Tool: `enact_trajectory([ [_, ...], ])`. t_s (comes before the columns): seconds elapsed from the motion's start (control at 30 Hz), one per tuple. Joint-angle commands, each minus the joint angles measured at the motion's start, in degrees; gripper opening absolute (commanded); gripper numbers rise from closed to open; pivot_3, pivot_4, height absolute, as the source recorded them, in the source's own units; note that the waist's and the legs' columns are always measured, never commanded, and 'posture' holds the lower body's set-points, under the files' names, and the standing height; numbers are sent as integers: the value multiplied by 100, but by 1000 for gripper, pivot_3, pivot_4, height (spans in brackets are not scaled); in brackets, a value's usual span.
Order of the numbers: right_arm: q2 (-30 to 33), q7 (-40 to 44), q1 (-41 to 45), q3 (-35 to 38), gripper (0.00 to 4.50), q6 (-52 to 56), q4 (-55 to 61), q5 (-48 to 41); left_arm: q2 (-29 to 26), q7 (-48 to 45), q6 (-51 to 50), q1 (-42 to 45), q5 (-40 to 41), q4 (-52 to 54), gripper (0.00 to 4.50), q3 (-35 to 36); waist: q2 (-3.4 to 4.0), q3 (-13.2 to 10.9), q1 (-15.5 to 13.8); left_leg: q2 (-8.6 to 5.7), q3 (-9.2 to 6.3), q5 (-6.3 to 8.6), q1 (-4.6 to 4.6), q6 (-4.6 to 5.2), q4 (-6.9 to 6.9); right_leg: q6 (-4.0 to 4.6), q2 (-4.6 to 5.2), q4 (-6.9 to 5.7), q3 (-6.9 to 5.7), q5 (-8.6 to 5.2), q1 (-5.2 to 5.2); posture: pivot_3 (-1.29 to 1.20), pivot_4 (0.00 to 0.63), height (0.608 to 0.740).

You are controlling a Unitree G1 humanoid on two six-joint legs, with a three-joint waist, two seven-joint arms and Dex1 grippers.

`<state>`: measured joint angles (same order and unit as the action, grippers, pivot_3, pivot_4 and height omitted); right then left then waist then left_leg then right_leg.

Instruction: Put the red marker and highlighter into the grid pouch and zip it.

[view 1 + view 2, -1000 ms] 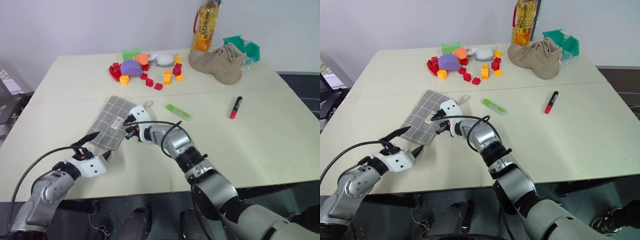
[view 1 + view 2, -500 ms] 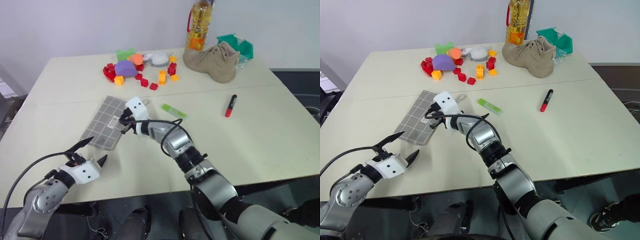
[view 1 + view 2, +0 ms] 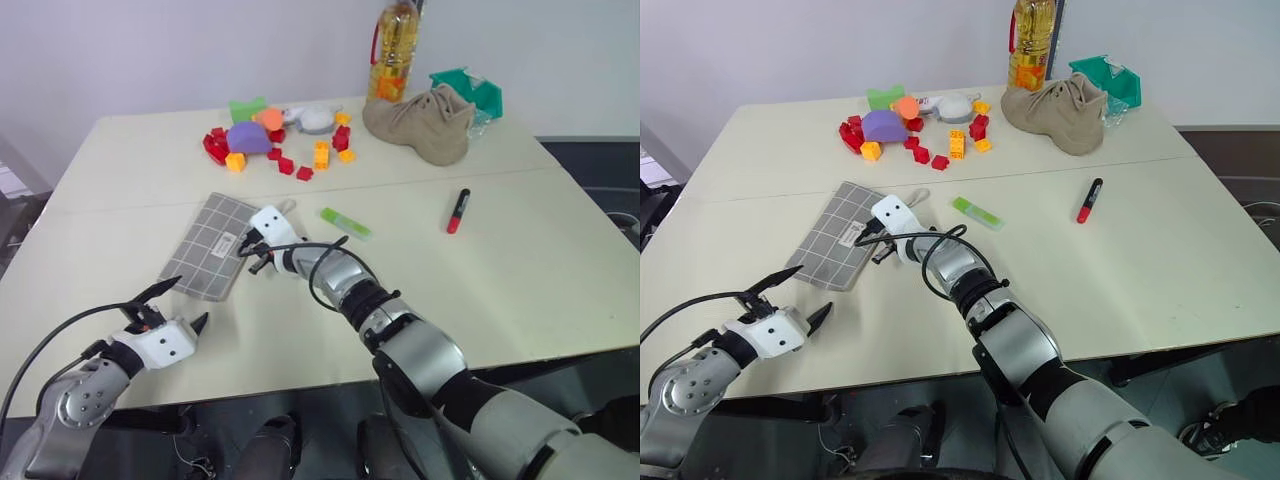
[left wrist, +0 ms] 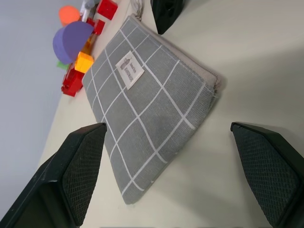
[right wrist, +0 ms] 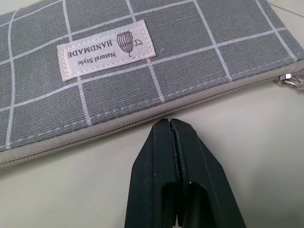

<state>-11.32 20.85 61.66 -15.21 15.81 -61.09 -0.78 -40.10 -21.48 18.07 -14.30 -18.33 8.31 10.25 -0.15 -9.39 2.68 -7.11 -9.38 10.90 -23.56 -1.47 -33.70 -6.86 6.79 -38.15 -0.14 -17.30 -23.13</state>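
Observation:
The grid pouch is lying flat, so my left gripper will raise its near corner before my right gripper grabs the zipper clasp (image 5: 287, 78) at its far end.
The grid pouch (image 3: 205, 245) lies flat on the table, grey with white lines and a small white label (image 5: 107, 50). Its zipper edge faces my right gripper (image 5: 170, 124), which is shut with nothing held, its tip just off that edge on the bare table. The metal zipper clasp (image 5: 292, 80) sits at the pouch's far end. My left gripper (image 3: 180, 305) stands open short of the pouch's near corner, apart from it. The light-green highlighter (image 3: 345, 222) lies right of the pouch. The red marker (image 3: 456, 210) lies further right.
At the back of the table sit a heap of toy blocks (image 3: 270, 140), a tan shoe (image 3: 420, 125), an oil bottle (image 3: 392, 50) and a green box (image 3: 465, 88). The table's near edge (image 3: 300, 385) runs close under both arms.
My left gripper has drawn back from the pouch's near corner, still open. The right gripper has stayed shut at the zipper edge, with the wrist rolled a little.

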Motion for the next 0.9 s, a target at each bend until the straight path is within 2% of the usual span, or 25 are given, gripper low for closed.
enact_trajectory([
  [0.03,-575,116,-42,-58,36,-122,155,98,-133,-70,-160,305,-102,-212,4500,-82,0,0,-4,0,-1,0,1,0,0,2,0,-1,1,1,0,0,150,740],
  [0.23,9,507,-910,-48,36,56,1996,-27,-84,-121,-101,892,-283,-627,4500,-556,-1,1,-28,-1,-1,1,1,-6,3,0,0,2,4,1,-2,0,150,740],
  [0.3,177,506,-1314,3,0,385,2823,-80,-47,-168,-55,1060,-266,-751,3978,-721,-1,0,-42,-2,-1,1,1,-6,1,0,0,2,4,1,1,0,150,740],
  [0.33,226,500,-1455,13,0,531,3114,-97,-38,-179,-35,1106,-247,-786,3608,-770,-2,1,-42,-2,0,1,1,-7,-2,0,1,1,5,2,-1,0,150,740],
  [0.47,572,448,-2199,45,0,1099,4631,-114,41,-190,-73,1334,-106,-920,1624,-857,-4,2,-40,-2,-3,0,0,-9,-3,0,0,-2,4,2,0,0,150,740],
  [0.57,729,320,-2401,225,0,1373,5179,-153,56,-172,-25,1406,-35,-950,71,-841,-3,3,-42,-3,0,0,0,-9,-7,0,2,-2,5,2,2,0,150,740],
  [0.77,977,402,-2589,283,0,1680,5711,-266,80,-34,117,1417,154,-933,71,-705,-4,3,-27,-2,0,0,0,-8,-7,0,2,-1,5,2,2,0,150,740],
  [0.9,1141,499,-2640,35,0,1524,5828,-143,344,50,-77,1397,708,-526,71,-400,-4,2,-22,-1,0,0,0,-8,-7,0,2,0,5,2,2,0,150,740],
])
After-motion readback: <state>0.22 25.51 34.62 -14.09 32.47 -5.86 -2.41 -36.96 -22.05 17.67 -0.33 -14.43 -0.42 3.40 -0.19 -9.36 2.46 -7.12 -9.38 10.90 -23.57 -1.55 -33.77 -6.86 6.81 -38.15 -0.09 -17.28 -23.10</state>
